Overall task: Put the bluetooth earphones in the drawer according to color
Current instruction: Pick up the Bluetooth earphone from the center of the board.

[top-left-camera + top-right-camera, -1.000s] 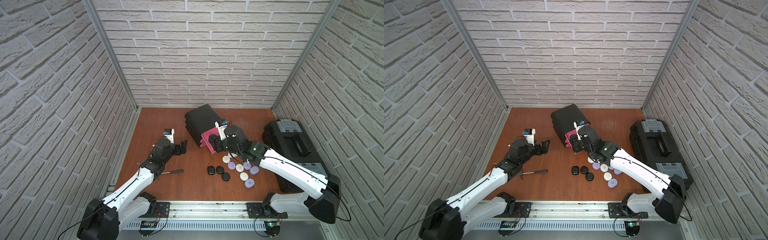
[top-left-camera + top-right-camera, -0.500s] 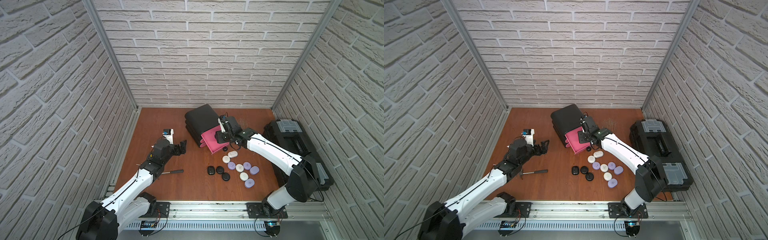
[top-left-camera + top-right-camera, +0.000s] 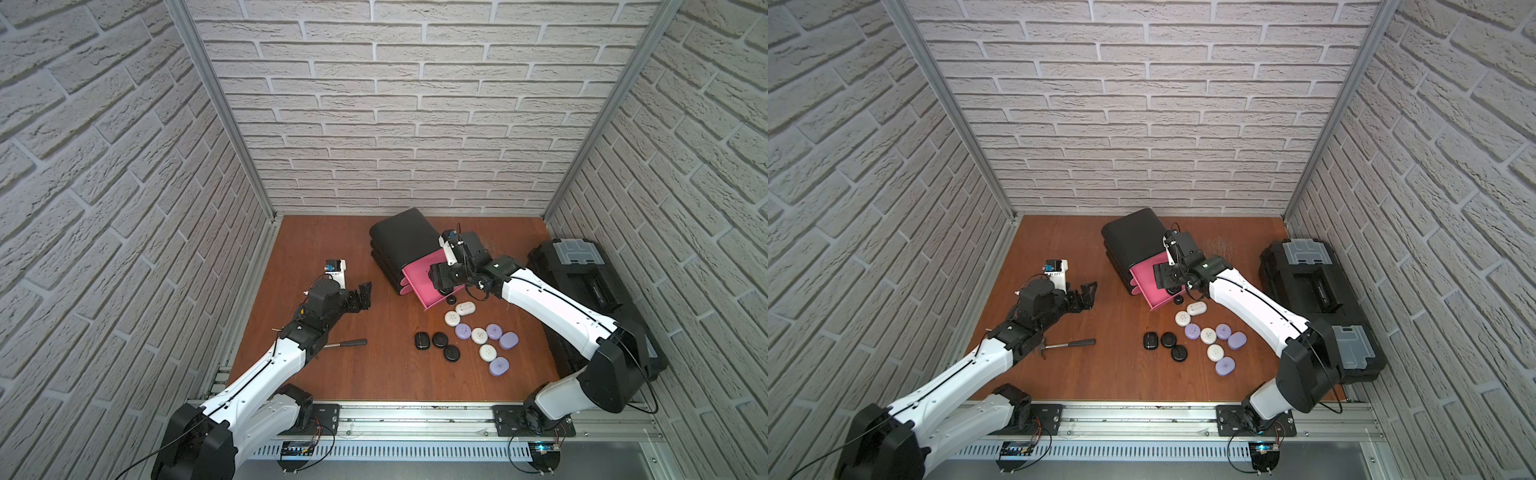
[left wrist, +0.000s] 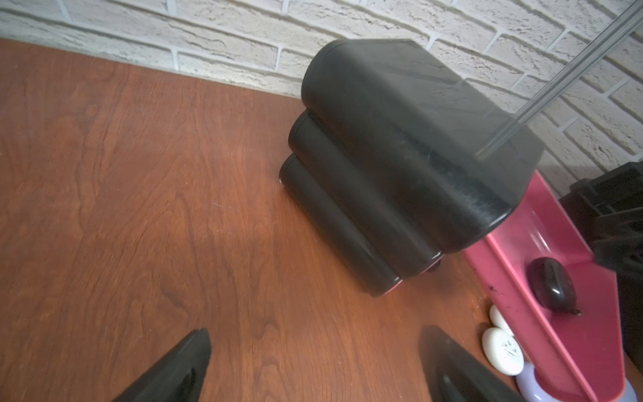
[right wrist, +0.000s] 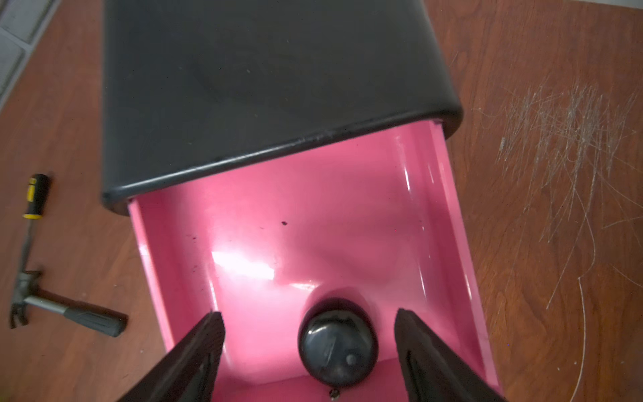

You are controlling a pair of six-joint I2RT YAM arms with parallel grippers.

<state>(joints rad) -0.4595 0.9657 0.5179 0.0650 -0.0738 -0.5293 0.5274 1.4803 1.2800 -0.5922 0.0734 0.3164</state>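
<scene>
My left gripper should close next on the sides of the squarish black case (image 3: pixel 421 340) that lies on the table beside the round black earphone cases.
The drawer cabinet (image 3: pixel 401 237) is black, and its top pink drawer (image 3: pixel 419 276) is pulled out. My right gripper (image 3: pixel 440 278) hangs over that drawer (image 5: pixel 313 215), open. A black earphone case (image 5: pixel 337 343) lies loose on the drawer floor between the fingers, touching neither. The left wrist view shows this case (image 4: pixel 553 289) too. Three black cases (image 3: pixel 439 339), several white ones (image 3: pixel 451 318) and several lavender ones (image 3: pixel 498 366) lie on the table in front of the drawer. My left gripper (image 3: pixel 360 296) hovers open and empty left of the cabinet (image 4: pixel 400 139).
A small hammer (image 3: pixel 345 343) lies on the table near my left arm. A large black toolbox (image 3: pixel 590 282) stands along the right wall. The drawer's black knob (image 3: pixel 451 299) hangs just behind the nearest white case. Brick walls close in three sides.
My right arm has moved down and farther in toward the back wall with its gripper staying over the pink drawer, and its jaws now stand wider apart. The left arm has not moved.
</scene>
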